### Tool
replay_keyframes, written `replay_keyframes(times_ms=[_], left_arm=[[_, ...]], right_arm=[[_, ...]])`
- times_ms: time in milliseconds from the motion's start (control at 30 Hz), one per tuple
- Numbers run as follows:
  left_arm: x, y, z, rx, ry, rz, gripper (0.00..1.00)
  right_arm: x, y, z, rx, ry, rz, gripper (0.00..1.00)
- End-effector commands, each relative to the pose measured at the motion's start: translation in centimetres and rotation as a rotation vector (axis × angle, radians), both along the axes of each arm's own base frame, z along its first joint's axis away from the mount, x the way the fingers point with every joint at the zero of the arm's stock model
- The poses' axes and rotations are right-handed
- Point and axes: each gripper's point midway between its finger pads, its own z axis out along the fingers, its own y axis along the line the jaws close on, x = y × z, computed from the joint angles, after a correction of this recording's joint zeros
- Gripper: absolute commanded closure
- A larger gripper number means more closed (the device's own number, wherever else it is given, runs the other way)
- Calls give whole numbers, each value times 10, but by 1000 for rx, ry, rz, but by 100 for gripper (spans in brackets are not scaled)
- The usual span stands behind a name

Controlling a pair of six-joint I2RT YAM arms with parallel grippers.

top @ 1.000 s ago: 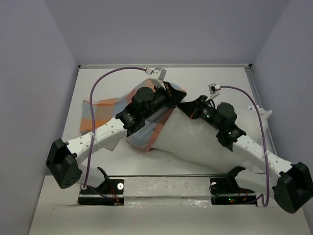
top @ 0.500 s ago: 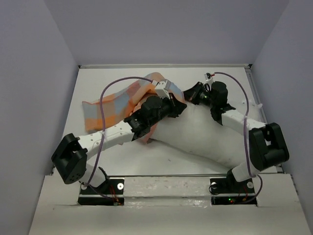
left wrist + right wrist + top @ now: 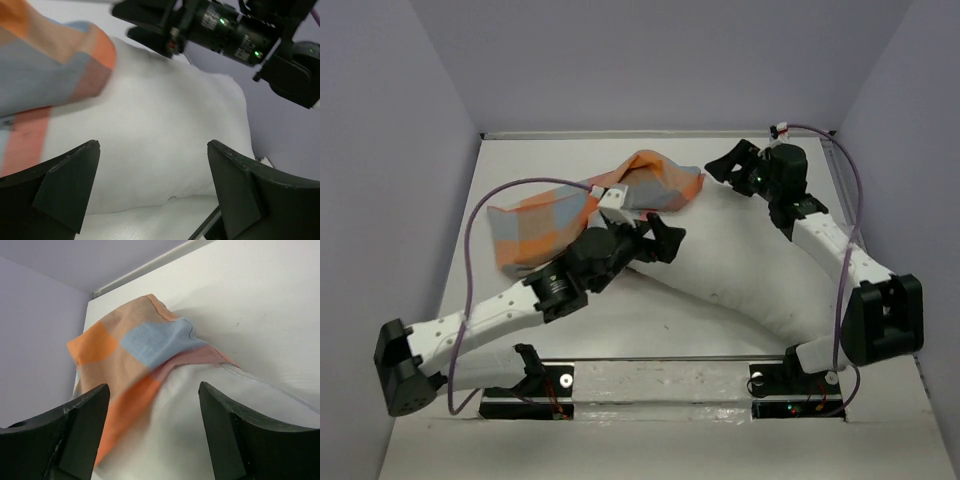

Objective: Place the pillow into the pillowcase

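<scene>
My left gripper is to move next to the near corner of the pillowcase's open edge [image 3: 623,271] and close on its coral border there.
The white pillow [image 3: 750,290] lies slantwise across the table, its far left end tucked inside the checked pillowcase [image 3: 560,215]. The pillowcase's open edge [image 3: 165,362] sits over that end, with most of the pillow [image 3: 190,440] bare. My left gripper [image 3: 668,240] hovers open over the pillow's near left edge, by the pillowcase [image 3: 45,75]'s opening [image 3: 160,125], nothing between its fingers. My right gripper [image 3: 722,170] stands open beyond the pillow's covered end, holding nothing. In the wrist views, both the left gripper [image 3: 152,147] and the right gripper [image 3: 154,387] show wide gaps.
Purple walls close in the white table [image 3: 550,160] at left, back and right. A metal rail [image 3: 660,133] runs along the far edge. The arms' mounting bar [image 3: 660,385] spans the near edge. Purple cables loop above both arms.
Both grippers have opened and let go of the pillowcase. The left arm drew back toward the near side. The right arm swung toward the far side and slightly right, dipping a little. The pillowcase now covers less of the pillow.
</scene>
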Motion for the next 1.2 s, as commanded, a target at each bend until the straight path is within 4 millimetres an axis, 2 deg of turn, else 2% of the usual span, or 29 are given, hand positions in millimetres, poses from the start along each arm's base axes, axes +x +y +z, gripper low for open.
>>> replay_keyframes(times_ms=[0,33,67,100,200,233,300,333,367,500,633,800,833,933,1033,1067,1100,1167], left_arm=[[0,96,-39,147,-16,322,2],[-2,106,-55,167,6,352,3],[-4,115,-68,184,20,373,8],[-8,128,-92,222,39,402,10],[-15,143,-125,252,80,456,12],[-14,144,-127,250,76,467,12],[-11,144,-128,277,46,489,12],[-10,139,-124,281,24,478,12],[-9,135,-120,279,12,472,12],[-2,122,-120,306,-22,459,13],[2,120,-123,332,-32,475,18],[14,129,-125,385,-51,538,34],[17,132,-126,397,-52,549,35],[26,139,-123,402,-62,582,46],[35,140,-116,376,-72,583,63],[36,139,-113,376,-79,580,82],[37,137,-111,366,-83,569,90],[37,132,-104,339,-94,547,100]], right_arm=[[-38,-26,43,-190,-97,-8,21],[-46,-23,42,-201,-97,4,21],[-52,-20,40,-215,-98,15,21],[-59,-19,35,-240,-92,30,23],[-90,8,18,-314,-86,128,27],[-105,31,8,-369,-89,165,27],[-119,51,-5,-459,-106,210,27],[-131,67,-12,-495,-113,241,27],[-135,72,-20,-520,-108,254,27],[-145,87,-34,-625,-126,275,23],[-156,97,-41,-688,-142,305,20],[-159,96,-54,-836,-148,285,13],[-163,102,-55,-857,-154,300,12],[-164,100,-68,-973,-144,283,8],[-162,101,-81,-1049,-132,275,5],[-160,101,-82,-1063,-128,264,4],[-161,103,-86,-1076,-125,271,4],[-161,104,-97,-1096,-103,283,2]])
